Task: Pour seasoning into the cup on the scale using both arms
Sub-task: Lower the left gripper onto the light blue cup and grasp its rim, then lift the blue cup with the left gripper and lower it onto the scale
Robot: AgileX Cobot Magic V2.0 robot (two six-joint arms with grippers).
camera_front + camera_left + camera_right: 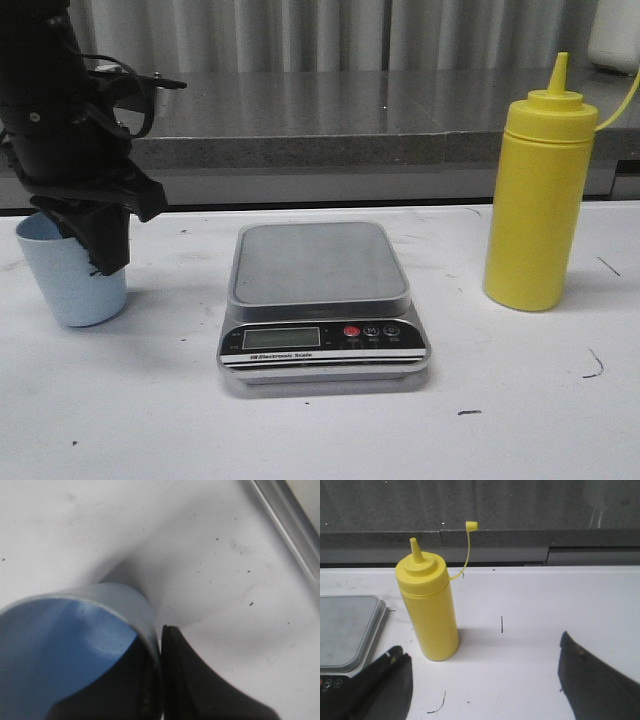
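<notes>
My left gripper needs to let go of the pale blue cup on the middle of the scale's bare steel platform (319,258).
The pale blue cup (68,288) stands on the white table at the left, beside the scale (318,262). My left gripper (98,248) reaches down over the cup's right rim. In the left wrist view the gripper (160,632) is shut on the cup (60,640) wall, one finger inside and one outside. The scale's steel platform is bare. The yellow seasoning bottle (538,205) stands upright to the right of the scale, its cap off and hanging on the strap. My right gripper (480,647) is open and empty, short of the bottle (431,612). It does not show in the front view.
A grey stone ledge (330,115) runs along the back of the white table (520,400). The scale's corner (345,625) lies just beside the bottle in the right wrist view. Small dark marks dot the table top.
</notes>
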